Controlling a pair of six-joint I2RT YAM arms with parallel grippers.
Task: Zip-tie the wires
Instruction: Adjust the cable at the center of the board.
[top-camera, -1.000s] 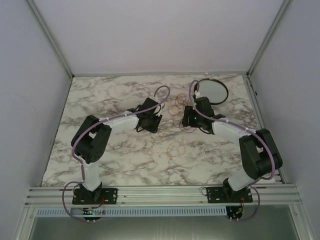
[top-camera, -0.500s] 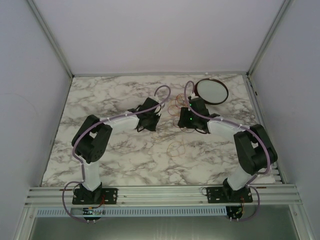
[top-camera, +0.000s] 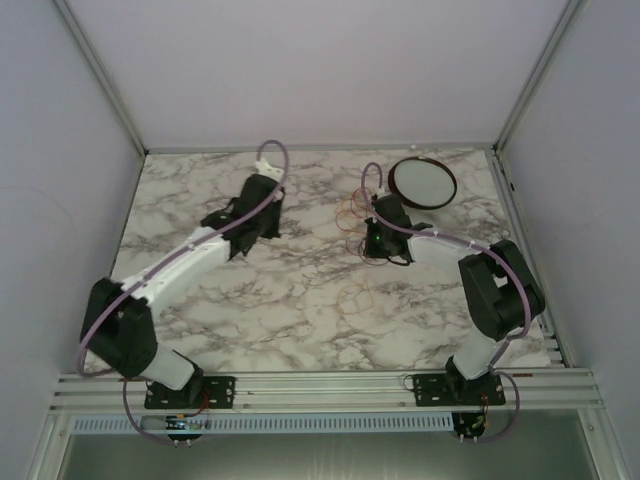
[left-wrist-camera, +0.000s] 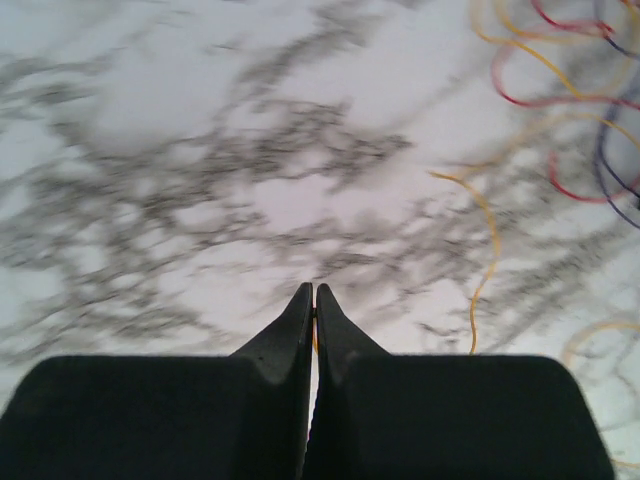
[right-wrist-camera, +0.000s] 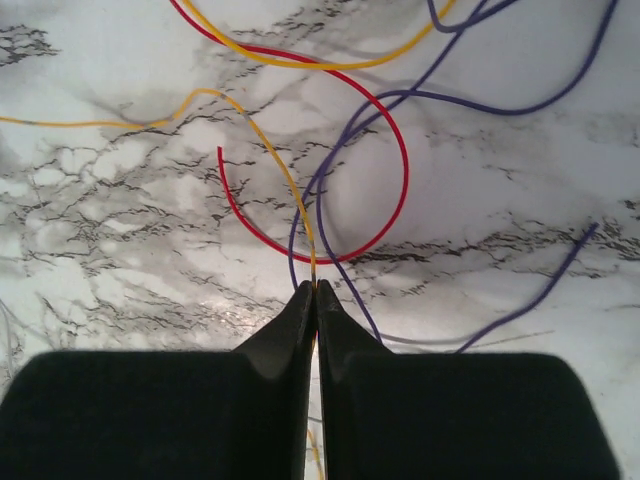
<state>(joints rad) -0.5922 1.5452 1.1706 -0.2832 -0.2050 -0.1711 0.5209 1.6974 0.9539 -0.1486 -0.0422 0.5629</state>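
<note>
The yellow wire's tail curls at the front while my right gripper holds the wire at its middle, so next I open and take the wire by that curled tail (top-camera: 355, 298).
The wires (top-camera: 352, 213) lie in a loose tangle of red, yellow and purple loops on the marble table (top-camera: 300, 310), right of centre. My right gripper (right-wrist-camera: 315, 285) sits low over them, shut on a yellow wire (right-wrist-camera: 290, 190) that runs straight into its fingertips. Red (right-wrist-camera: 400, 190) and purple (right-wrist-camera: 470, 105) loops curl just ahead of it. My left gripper (left-wrist-camera: 314, 290) is shut and stands left of the tangle, with a sliver of yellow wire showing between its fingers. A yellow strand (left-wrist-camera: 492, 250) curves on the table to its right.
A dark-rimmed round white dish (top-camera: 423, 182) lies at the back right, just behind the right arm's wrist. Another thin wire loop (top-camera: 355, 295) rests nearer the front. Enclosure walls stand on three sides. The arm bases are bolted to the rail (top-camera: 320, 385) at the near edge.
The left arm has stretched out and swung its gripper left and farther back, away from the tangle, closing on the way. The right gripper edged left and closed on the yellow wire.
</note>
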